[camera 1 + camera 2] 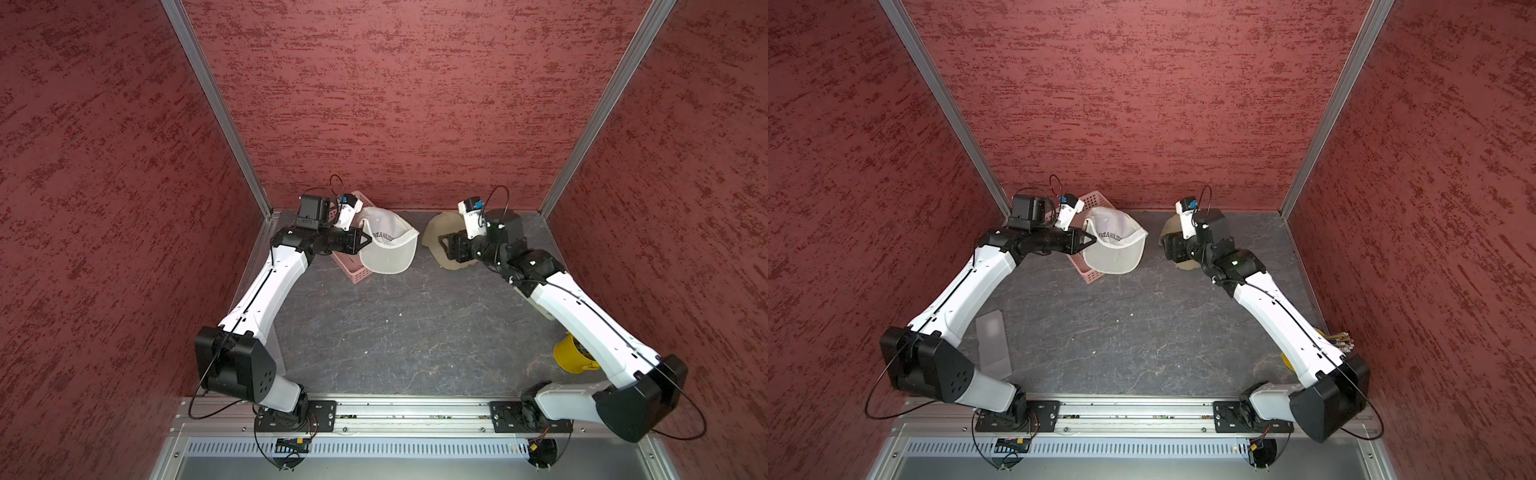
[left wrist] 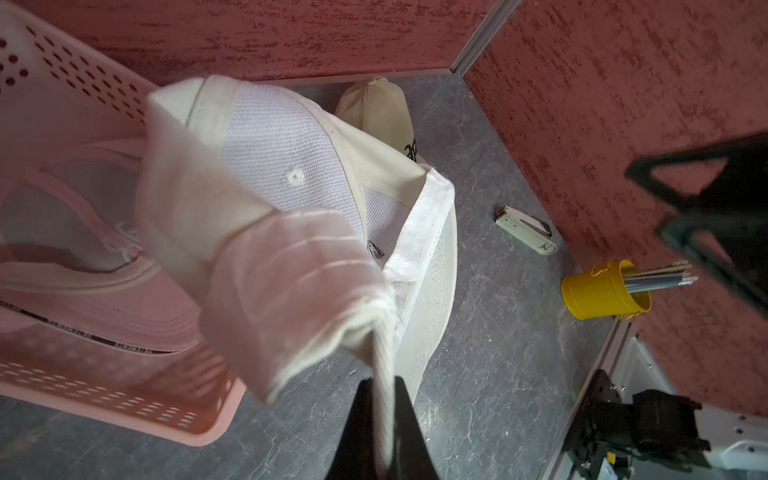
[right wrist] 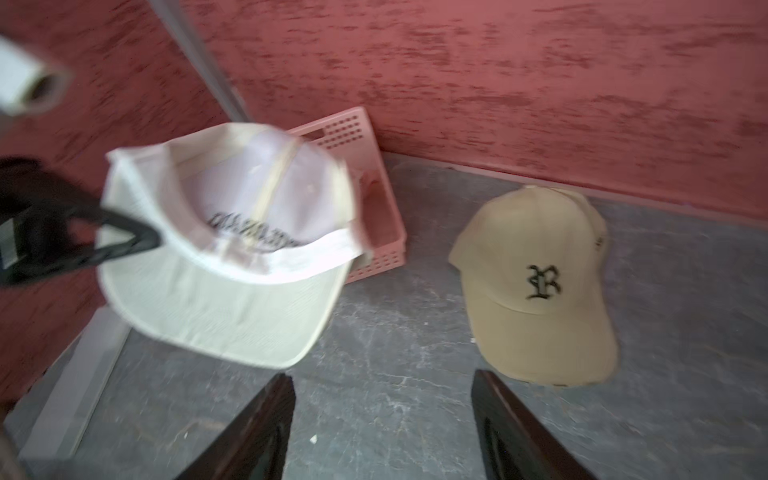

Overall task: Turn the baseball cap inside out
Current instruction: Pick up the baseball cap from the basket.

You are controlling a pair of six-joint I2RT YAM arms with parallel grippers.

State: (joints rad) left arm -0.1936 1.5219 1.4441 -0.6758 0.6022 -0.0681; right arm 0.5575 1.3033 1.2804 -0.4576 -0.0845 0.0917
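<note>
The white cap is held by its rim in my left gripper, so next my right gripper takes the cap before my left gripper grips the cap's brim [image 1: 391, 260].
A white mesh baseball cap [image 1: 388, 245] [image 1: 1113, 245] hangs in the air over the pink basket, brim toward the table's middle. Its lining and seam tapes face outward [image 2: 291, 199], and its lettering reads mirrored [image 3: 249, 232]. My left gripper [image 1: 368, 240] [image 2: 384, 390] is shut on the cap's rim band, the fabric pinched between both black fingers. A second, tan baseball cap [image 3: 536, 282] [image 1: 440, 224] with a black emblem lies right side out on the table by the back wall. My right gripper [image 3: 380, 378] hovers open just in front of it, with nothing between its fingers.
The pink perforated basket [image 1: 353, 270] [image 2: 104, 399] stands in the back left corner and holds another cap. A yellow cup of pencils [image 1: 569, 353] [image 2: 598, 291] stands by the right wall, with a white stapler [image 2: 525, 228] beyond it. A translucent sheet [image 1: 992, 340] lies at the left.
</note>
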